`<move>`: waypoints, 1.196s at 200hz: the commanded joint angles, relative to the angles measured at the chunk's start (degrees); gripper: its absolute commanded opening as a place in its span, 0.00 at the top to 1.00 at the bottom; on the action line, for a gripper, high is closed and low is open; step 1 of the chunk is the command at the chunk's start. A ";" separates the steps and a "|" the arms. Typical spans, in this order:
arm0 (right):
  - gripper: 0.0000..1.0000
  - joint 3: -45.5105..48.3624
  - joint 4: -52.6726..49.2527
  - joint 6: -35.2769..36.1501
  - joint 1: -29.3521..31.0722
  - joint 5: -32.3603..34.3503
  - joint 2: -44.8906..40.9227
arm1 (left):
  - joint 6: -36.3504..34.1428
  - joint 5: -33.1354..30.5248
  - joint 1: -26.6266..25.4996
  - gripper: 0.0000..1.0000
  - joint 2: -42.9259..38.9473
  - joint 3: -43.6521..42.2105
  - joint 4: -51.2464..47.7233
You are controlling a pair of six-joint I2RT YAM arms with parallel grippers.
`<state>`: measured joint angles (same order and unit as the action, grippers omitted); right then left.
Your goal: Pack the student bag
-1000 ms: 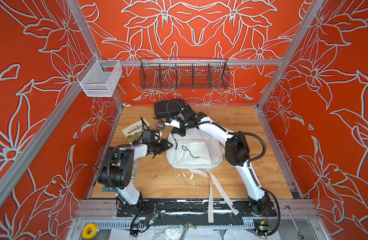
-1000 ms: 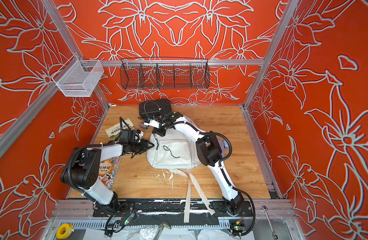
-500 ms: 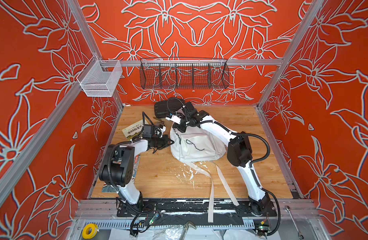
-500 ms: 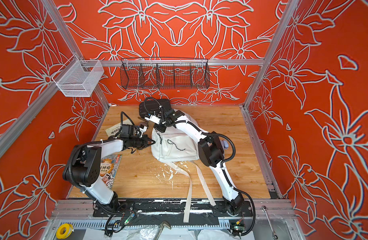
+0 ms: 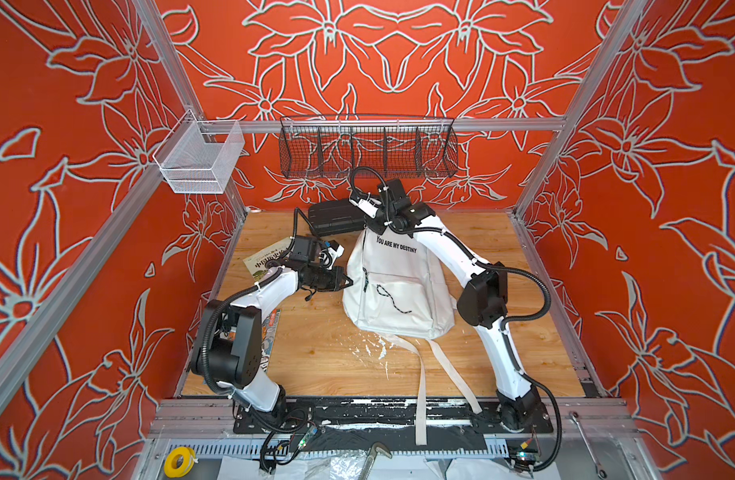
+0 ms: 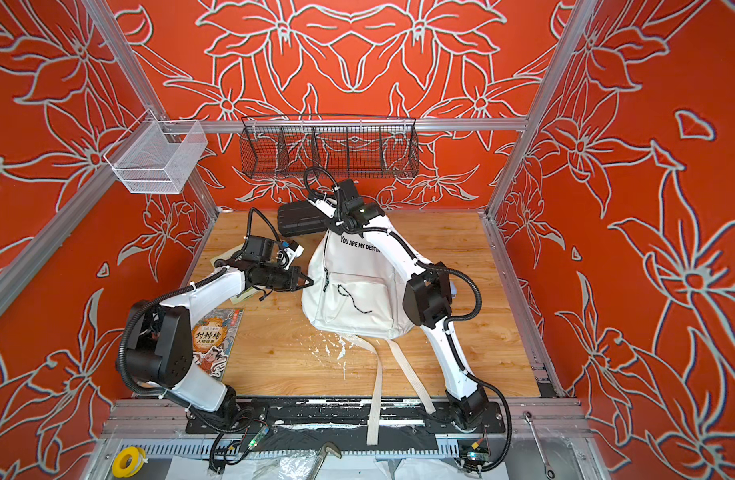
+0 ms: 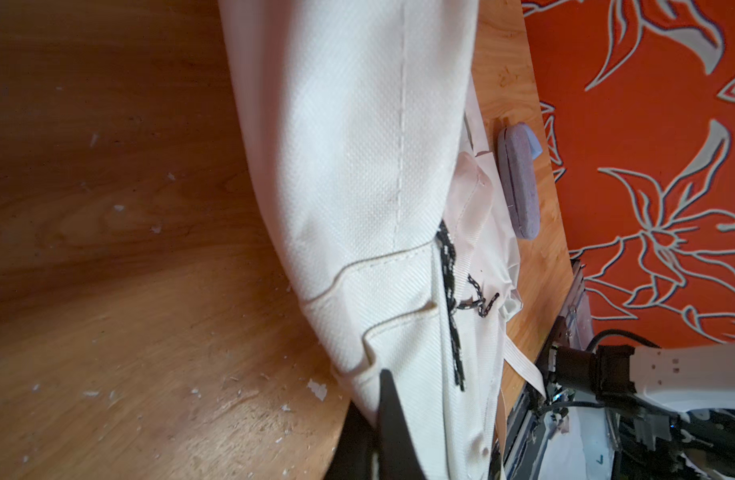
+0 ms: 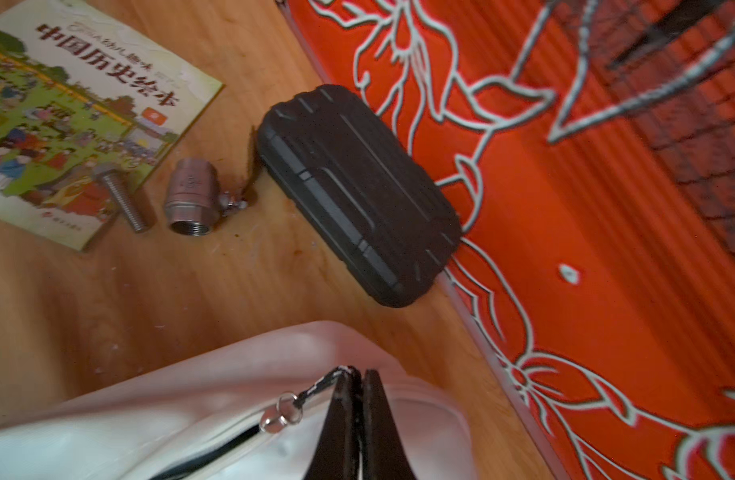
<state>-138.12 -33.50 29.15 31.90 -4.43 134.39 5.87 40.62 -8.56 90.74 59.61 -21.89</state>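
I have the bag's side in my left gripper far from the zip pull cord, so I will regrip beside the open zip (image 8: 215, 449) near the cord before pulling further.
The student bag (image 5: 399, 286) (image 6: 357, 291) is white and printed "YOU ARE MY DESTINY"; it stands half raised mid-table, top toward the back. My right gripper (image 8: 359, 374) is shut on the black-and-white zip pull cord (image 8: 315, 388) at the bag's top (image 8: 191, 395), next to the part-open main zip. In both top views that gripper is hidden under its wrist. My left gripper (image 7: 382, 378) (image 5: 349, 282) is shut on a fold of the bag's left side fabric (image 7: 357, 166). The straps (image 5: 419, 395) trail over the front edge.
A black ribbed hard case (image 5: 336, 216) (image 8: 357, 195) lies behind the bag. A picture book (image 8: 66, 124), a bolt (image 8: 122, 199) and a metal fitting (image 8: 189, 199) lie back left. A second book (image 6: 214, 340) sits by the left arm. A purple-grey pad (image 7: 519, 183) lies to the right of the bag.
The right gripper has lifted the bag's top up and toward the back, so the bag stands taller. The left gripper has closed on the bag's left edge.
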 commanded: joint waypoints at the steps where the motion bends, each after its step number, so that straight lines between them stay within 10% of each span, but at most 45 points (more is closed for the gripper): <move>1: 1.00 -3.60 -0.10 -2.38 -1.77 3.99 2.40 | -3.90 -3.72 -0.23 1.00 -2.49 -0.58 -6.79; 96: 1.00 1.93 -4.25 -7.51 -10.38 -0.30 -3.81 | 4.13 -9.67 4.53 1.00 -10.89 -12.02 9.17; 152: 1.00 5.04 -3.07 -2.85 -8.53 -16.48 -10.67 | 2.80 -9.69 4.53 1.00 -12.60 -13.72 12.67; 181: 1.00 6.56 -3.68 -0.52 -6.40 -19.49 -13.96 | 0.14 -13.99 3.66 0.53 -18.26 -13.34 13.98; 239: 1.00 11.95 -2.28 3.74 -2.17 -23.79 -19.68 | -12.74 -18.25 -1.09 0.29 -20.66 -0.26 11.84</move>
<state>-127.44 -37.41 29.63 28.38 -23.92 117.12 1.13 23.99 -7.60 69.34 53.34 -10.50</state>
